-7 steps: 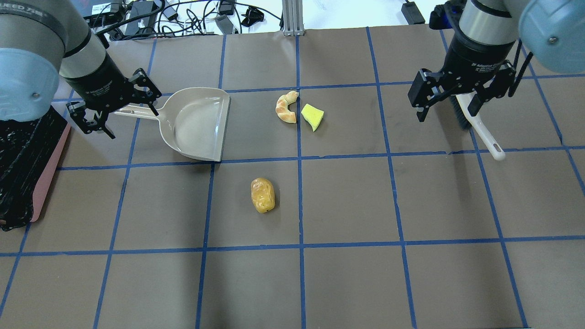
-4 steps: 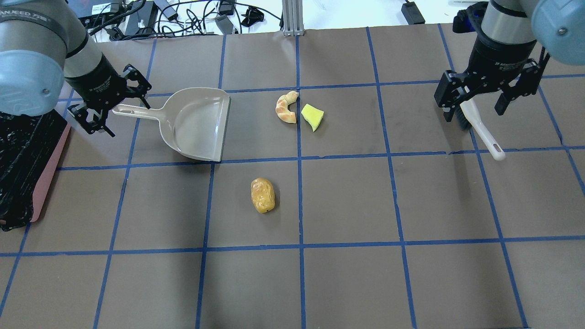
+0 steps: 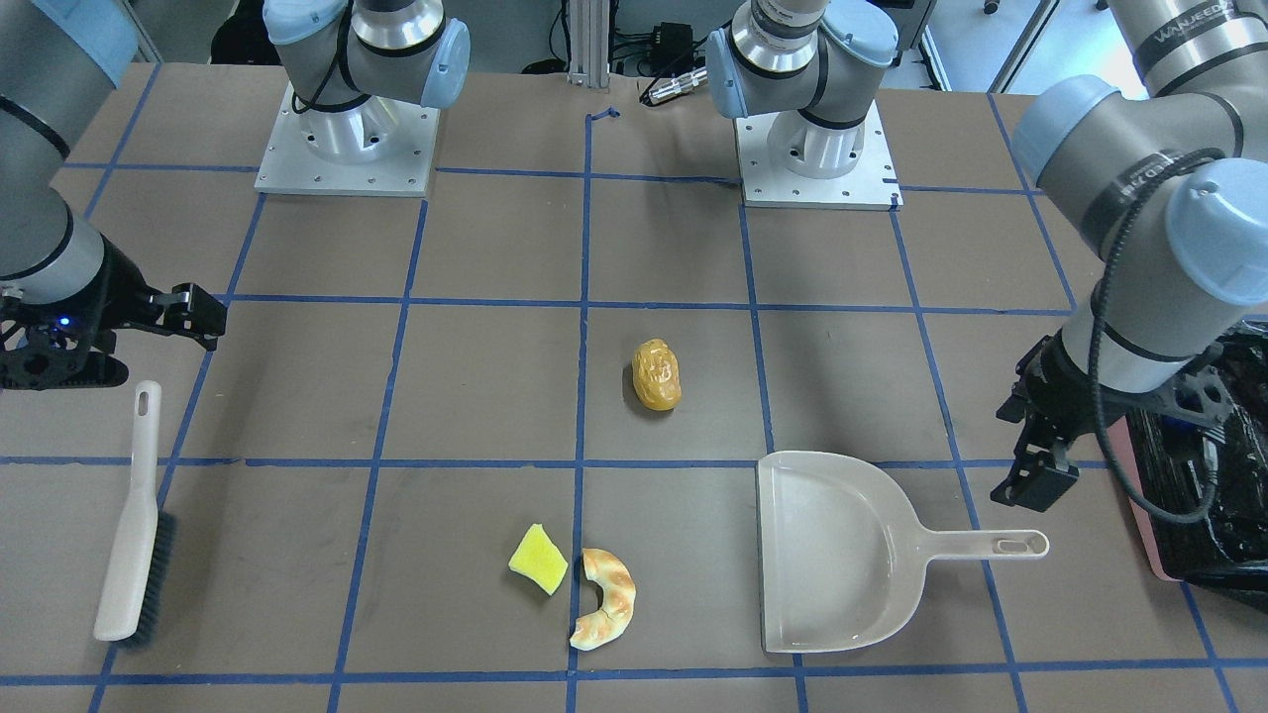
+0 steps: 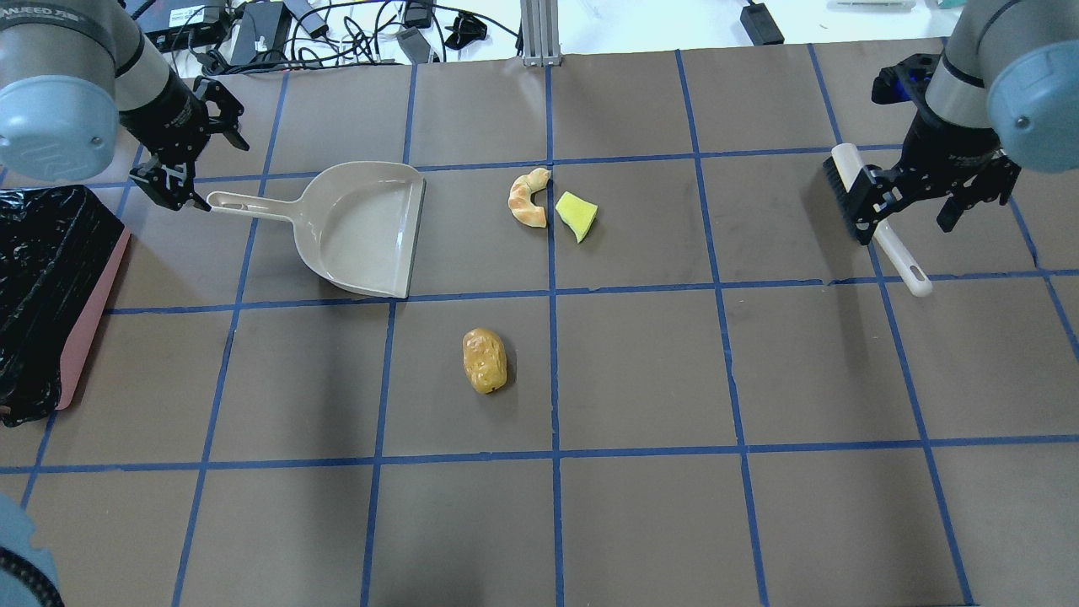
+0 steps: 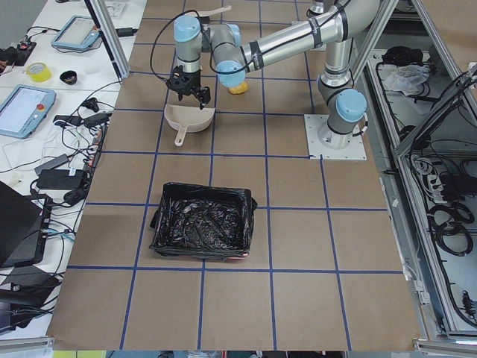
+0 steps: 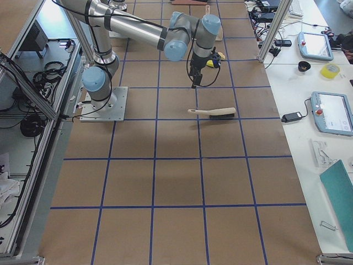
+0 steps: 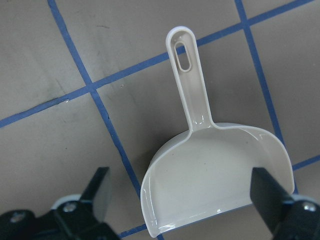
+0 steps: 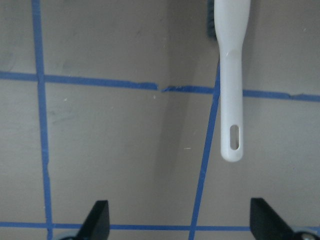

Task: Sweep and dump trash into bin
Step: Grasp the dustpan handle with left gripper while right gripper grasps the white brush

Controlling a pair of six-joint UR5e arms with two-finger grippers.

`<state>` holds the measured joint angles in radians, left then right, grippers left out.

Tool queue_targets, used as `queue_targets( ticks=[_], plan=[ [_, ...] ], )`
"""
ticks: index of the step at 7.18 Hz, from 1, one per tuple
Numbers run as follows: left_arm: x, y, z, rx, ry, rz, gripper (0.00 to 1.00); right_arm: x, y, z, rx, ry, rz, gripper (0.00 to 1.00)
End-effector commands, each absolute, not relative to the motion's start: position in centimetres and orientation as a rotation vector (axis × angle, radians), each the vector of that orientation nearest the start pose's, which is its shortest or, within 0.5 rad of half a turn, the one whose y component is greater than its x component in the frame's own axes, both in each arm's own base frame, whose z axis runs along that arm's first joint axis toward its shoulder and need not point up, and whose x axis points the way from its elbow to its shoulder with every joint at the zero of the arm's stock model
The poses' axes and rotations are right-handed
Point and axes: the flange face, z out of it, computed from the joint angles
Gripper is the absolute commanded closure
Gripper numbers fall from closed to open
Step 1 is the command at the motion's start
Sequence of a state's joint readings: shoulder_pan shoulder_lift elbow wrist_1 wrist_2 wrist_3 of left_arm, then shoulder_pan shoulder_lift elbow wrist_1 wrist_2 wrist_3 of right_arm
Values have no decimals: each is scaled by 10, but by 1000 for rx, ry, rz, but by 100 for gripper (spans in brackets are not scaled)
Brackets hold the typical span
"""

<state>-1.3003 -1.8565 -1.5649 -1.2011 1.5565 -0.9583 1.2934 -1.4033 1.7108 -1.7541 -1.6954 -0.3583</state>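
The handle's end with the hole [image 3: 145,416] [image 8: 233,128] on the white brush is the next place my right gripper needs to go to and close on.
The trash lies loose on the table: a golden-brown roll [image 4: 485,361], a pale croissant piece [image 4: 528,198] and a yellow wedge [image 4: 577,215] beside it. The beige dustpan [image 4: 362,228] lies flat, handle toward my left gripper [image 4: 195,152], which is open and empty above the handle's end. In the left wrist view the dustpan [image 7: 215,180] sits below the spread fingers. My right gripper [image 4: 906,221] is open and empty above the white brush [image 4: 877,223]; the brush handle [image 8: 230,75] shows in its wrist view. The pink bin with a black bag [image 4: 42,295] stands at the left edge.
Blue tape lines [image 4: 552,295] grid the brown table. Cables and power bricks [image 4: 278,29] lie beyond the far edge. The two arm bases [image 3: 347,139] stand on the robot's side of the table.
My left gripper has moved left and farther back, off the dustpan handle. My right gripper has moved to the right along the brush. Both stay open; the trash, dustpan and brush have not moved.
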Motion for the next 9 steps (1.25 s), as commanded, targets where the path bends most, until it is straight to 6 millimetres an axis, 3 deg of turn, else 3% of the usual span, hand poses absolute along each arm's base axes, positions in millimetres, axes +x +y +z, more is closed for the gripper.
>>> queue_targets(
  ticks=[1, 2, 4, 7, 8, 9],
  plan=[
    [77, -628, 364, -2011, 2588, -37, 20, -73, -566, 298, -136, 3205, 226, 0],
    [82, -642, 360, -2055, 2559, -34, 20, -78, -576, 281, -163, 3217, 197, 0],
    [89, -662, 321, -2290, 2330, 68, 19, -86, -596, 237, -211, 3220, 168, 0],
    [95, -675, 271, -2326, 2210, 120, 13, -105, -582, 235, -137, 3193, 259, 1],
    [98, -676, 265, -2303, 2190, 98, 13, -105, -583, 239, -153, 3195, 246, 9],
    [98, -676, 264, -2301, 2189, 99, 13, -104, -580, 235, -174, 3189, 262, 23]
  ],
)
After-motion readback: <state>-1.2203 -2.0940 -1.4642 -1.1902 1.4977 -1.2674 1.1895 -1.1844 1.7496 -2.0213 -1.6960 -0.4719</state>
